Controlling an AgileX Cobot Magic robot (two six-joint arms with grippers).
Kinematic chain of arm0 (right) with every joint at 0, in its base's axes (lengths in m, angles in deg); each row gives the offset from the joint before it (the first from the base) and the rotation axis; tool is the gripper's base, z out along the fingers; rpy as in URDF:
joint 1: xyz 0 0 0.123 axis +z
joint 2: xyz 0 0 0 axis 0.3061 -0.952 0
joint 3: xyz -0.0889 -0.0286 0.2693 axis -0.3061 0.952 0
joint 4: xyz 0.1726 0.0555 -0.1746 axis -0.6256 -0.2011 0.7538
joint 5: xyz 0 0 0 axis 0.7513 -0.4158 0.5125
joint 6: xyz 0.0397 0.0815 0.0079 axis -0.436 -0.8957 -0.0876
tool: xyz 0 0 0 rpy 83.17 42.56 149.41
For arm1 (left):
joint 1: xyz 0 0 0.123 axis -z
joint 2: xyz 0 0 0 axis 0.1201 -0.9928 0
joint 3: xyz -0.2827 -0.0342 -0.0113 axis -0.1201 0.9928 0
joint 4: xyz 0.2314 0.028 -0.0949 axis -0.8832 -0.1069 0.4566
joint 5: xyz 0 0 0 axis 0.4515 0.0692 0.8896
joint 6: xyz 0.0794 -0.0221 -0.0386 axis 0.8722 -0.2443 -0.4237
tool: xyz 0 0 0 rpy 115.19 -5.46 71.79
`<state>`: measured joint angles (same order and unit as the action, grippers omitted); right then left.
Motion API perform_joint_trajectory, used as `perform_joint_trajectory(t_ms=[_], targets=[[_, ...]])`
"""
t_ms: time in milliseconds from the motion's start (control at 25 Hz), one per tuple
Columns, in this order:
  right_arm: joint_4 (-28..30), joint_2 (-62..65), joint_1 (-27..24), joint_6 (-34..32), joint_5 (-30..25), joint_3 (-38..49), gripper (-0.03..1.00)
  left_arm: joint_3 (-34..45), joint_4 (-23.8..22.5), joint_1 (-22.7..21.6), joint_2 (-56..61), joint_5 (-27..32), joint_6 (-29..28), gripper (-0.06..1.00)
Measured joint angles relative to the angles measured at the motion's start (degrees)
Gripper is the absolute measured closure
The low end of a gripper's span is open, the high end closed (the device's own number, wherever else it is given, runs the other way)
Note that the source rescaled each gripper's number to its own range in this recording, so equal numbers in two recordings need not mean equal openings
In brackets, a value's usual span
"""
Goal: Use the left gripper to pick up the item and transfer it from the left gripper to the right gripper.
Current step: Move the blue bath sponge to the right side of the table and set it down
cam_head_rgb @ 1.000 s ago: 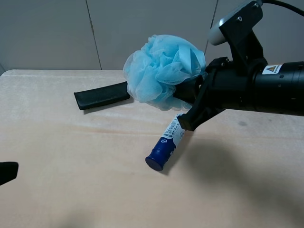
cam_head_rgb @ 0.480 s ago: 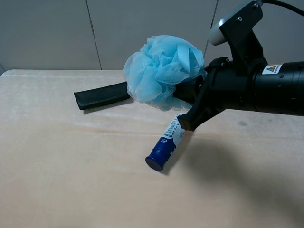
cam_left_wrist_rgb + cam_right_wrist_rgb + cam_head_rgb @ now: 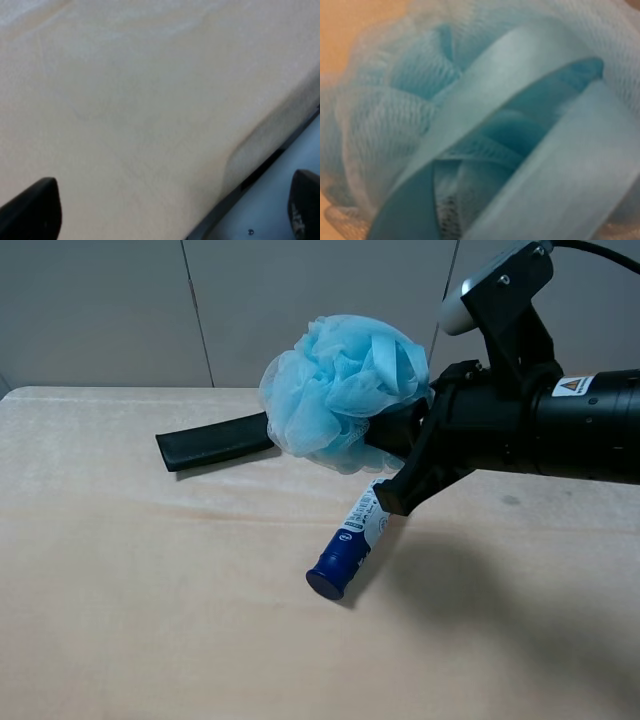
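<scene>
Next, I put the light blue mesh pouf, still in the air above the table, down with my right gripper on the beige table (image 3: 501,454), past the white end of the blue-and-white tube.
The light blue mesh pouf (image 3: 343,390) hangs in the air above the table's back middle, held at the tip of my right gripper (image 3: 388,445), whose black jaws are shut on its right side. The pouf fills the right wrist view (image 3: 485,125), and the fingers are hidden there. My left gripper is out of the exterior high view. In the left wrist view the left gripper (image 3: 167,212) is open and empty, its two black fingertips (image 3: 31,206) far apart over bare table near the edge.
A black flat case (image 3: 213,443) lies on the beige table (image 3: 150,590) behind and left of the pouf. A blue-and-white tube (image 3: 350,540) lies below the right gripper. The table's edge (image 3: 260,150) shows in the left wrist view.
The black tip of the left gripper, seen at the lower left edge one second ago, has left the exterior high view. The right gripper and pouf have not moved.
</scene>
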<state>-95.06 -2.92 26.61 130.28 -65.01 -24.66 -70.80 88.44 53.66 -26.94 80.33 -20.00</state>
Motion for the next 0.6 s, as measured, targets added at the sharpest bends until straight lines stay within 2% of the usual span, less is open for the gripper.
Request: perform_joint_trajectory(t_ms=[440, 520, 600], targets=[[0.0, 0.0, 0.0, -2.0, 0.0, 0.0, 0.95, 0.0, 0.1, -0.4, 0.1, 0.0, 0.1, 0.02], [0.0, 0.0, 0.0, -2.9, 0.0, 0.0, 0.95, 0.0, 0.2, -2.8, 0.1, 0.0, 0.2, 0.02], [0.0, 0.0, 0.0, -3.9, -0.1, 0.0, 0.95, 0.0, 0.2, -7.1, 0.1, 0.0, 0.2, 0.02]])
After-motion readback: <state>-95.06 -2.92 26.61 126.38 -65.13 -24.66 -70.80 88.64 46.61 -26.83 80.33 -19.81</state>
